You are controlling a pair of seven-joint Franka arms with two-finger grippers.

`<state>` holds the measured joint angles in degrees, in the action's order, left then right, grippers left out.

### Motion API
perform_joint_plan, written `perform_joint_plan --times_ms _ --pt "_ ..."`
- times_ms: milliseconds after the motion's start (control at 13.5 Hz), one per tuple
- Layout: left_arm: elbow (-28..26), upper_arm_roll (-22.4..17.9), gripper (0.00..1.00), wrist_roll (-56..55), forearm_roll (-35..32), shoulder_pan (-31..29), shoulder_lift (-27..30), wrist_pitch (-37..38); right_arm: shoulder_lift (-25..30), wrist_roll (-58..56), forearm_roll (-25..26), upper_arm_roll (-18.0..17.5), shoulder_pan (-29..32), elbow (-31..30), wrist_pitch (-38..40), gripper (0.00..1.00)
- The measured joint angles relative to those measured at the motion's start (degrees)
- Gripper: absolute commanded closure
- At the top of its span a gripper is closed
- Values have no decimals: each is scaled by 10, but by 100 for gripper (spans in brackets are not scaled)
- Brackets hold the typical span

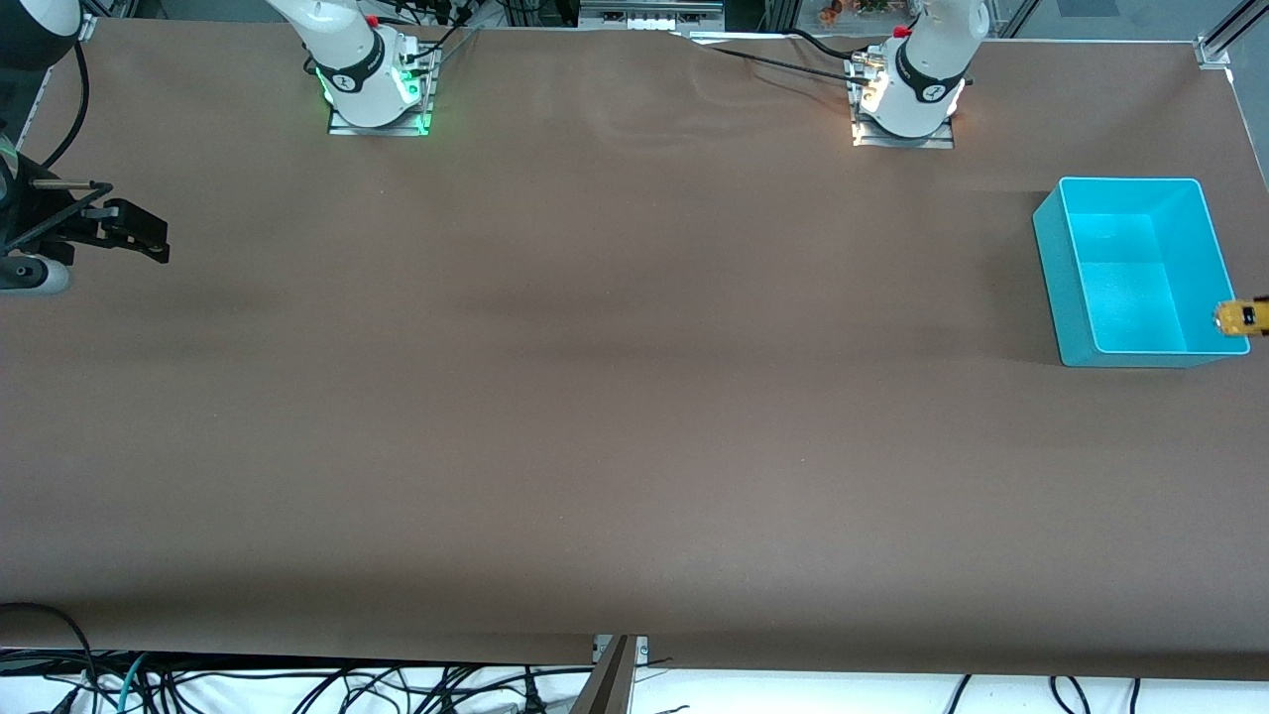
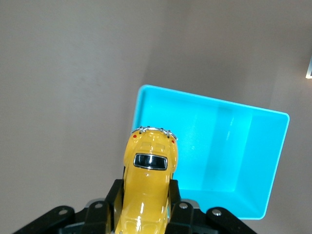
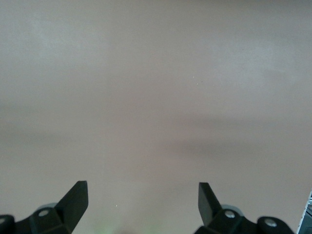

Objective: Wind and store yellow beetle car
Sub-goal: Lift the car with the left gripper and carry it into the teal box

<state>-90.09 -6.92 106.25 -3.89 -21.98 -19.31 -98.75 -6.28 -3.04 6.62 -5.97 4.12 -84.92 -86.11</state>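
Next, my left gripper lets go of the yellow beetle car inside the turquoise bin (image 1: 1096,250) (image 2: 210,130), next to the bin's side that faces the middle of the table.
The yellow beetle car (image 2: 149,180) is clamped between the black fingers of my left gripper (image 2: 146,202), its chrome bumper pointing away from the wrist. In the front view the car (image 1: 1237,317) shows at the picture's edge, up in the air over the rim of the turquoise bin (image 1: 1051,268); the left gripper itself is cut off there. In the left wrist view the bin (image 2: 209,101) lies below the car and holds nothing. My right gripper (image 3: 144,200) is open and empty over bare table; in the front view it (image 1: 139,236) hangs at the right arm's end.
The brown table cover (image 1: 595,397) spreads wide between the two arms. The bin stands near the table's edge at the left arm's end. Cables (image 1: 773,59) run along the table near the arm bases.
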Motion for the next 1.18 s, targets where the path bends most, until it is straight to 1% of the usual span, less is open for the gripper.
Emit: perform_joint_plan --times_ms 148,221,369,591,886,960,1034,1107,1181 --pt "-129 0 100 4 -13 -18 58 -63 0 0 0 0 0 0 0 0" --pt "-180 0 100 10 -17 -28 78 -91 0 0 0 0 0 0 0 0" --pt "-263 0 100 18 -19 -46 106 -150 0 0 0 0 0 0 0 0" --pt "-356 1 100 43 -19 -73 129 -237 0 0 0 0 0 0 0 0" --pt "-459 1 100 73 -19 -94 132 -364 0 0 0 0 0 0 0 0" --pt "-477 1 96 74 -19 -96 132 -385 0 0 0 0 0 0 0 0" --pt "-492 2 74 76 -19 -99 132 -403 0 0 0 0 0 0 0 0" --pt "-503 2 68 77 -19 -102 132 -416 0 0 0 0 0 0 0 0" --pt "-513 2 65 80 -19 -106 132 -427 0 0 0 0 0 0 0 0"
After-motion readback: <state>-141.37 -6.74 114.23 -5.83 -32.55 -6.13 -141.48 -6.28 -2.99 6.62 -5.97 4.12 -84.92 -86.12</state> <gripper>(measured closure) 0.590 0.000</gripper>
